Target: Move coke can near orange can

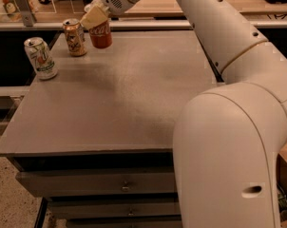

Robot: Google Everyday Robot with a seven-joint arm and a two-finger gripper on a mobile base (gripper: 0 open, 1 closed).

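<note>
Next, I let go of the coke can on the grey table [96, 60] next to the orange can, a little toward the drawers.
The red coke can [100, 34] hangs upright in the air above the far left of the grey table [124, 94], held at its top by my gripper [95, 19], which is shut on it. The orange can [75, 37] stands upright just left of the coke can, a small gap between them. The coke can's base is above the table top.
A white 7UP can [41, 58] stands near the table's left edge, in front of the orange can. My white arm [229, 46] crosses the right side of the view. Drawers [100, 184] sit under the table's front edge. A shelf runs behind the table.
</note>
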